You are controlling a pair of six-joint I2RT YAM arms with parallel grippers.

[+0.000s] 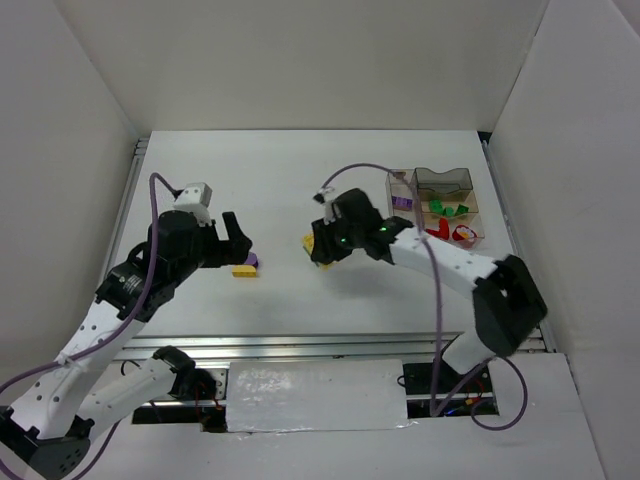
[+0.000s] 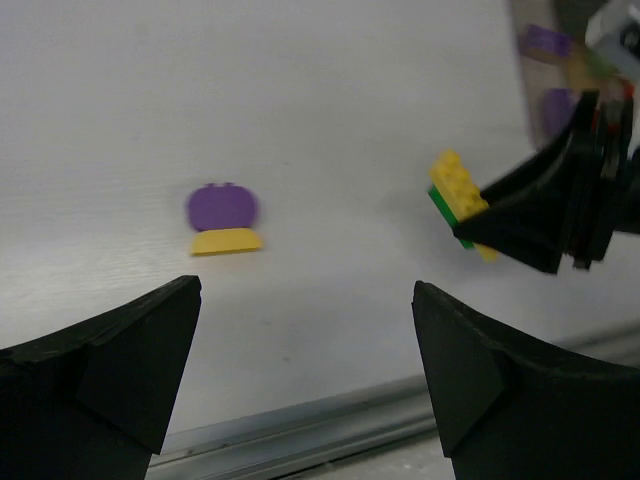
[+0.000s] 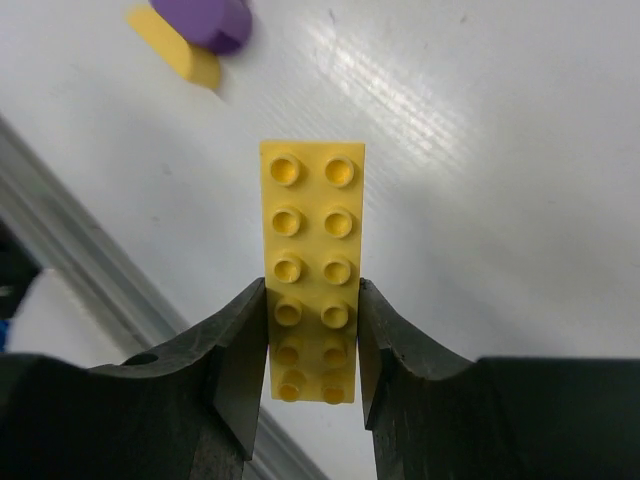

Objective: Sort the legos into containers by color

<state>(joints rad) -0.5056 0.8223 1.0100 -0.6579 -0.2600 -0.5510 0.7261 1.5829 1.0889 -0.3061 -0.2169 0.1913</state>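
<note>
The robot's right gripper should release the long yellow lego plate in the empty grey compartment (image 1: 441, 186) behind the green legos. The yellow plate is held just above the table.
My right gripper (image 1: 318, 248) is shut on a long yellow lego plate (image 3: 310, 230), held well above the table; its fingers (image 3: 235, 370) press both long sides. In the left wrist view this yellow lego (image 2: 457, 183) has a green piece (image 2: 447, 215) under it. A purple rounded lego (image 2: 222, 205) and a small yellow sloped lego (image 2: 227, 241) lie touching on the table, also in the top view (image 1: 246, 267). My left gripper (image 1: 236, 238) is open and empty, just behind that pair. The clear container (image 1: 440, 182) stands at the far right.
The container's compartments hold purple (image 1: 402, 202), green (image 1: 447, 210) and red (image 1: 440, 232) legos. A metal rail (image 1: 300, 345) runs along the table's near edge. White walls close in the left, back and right sides.
</note>
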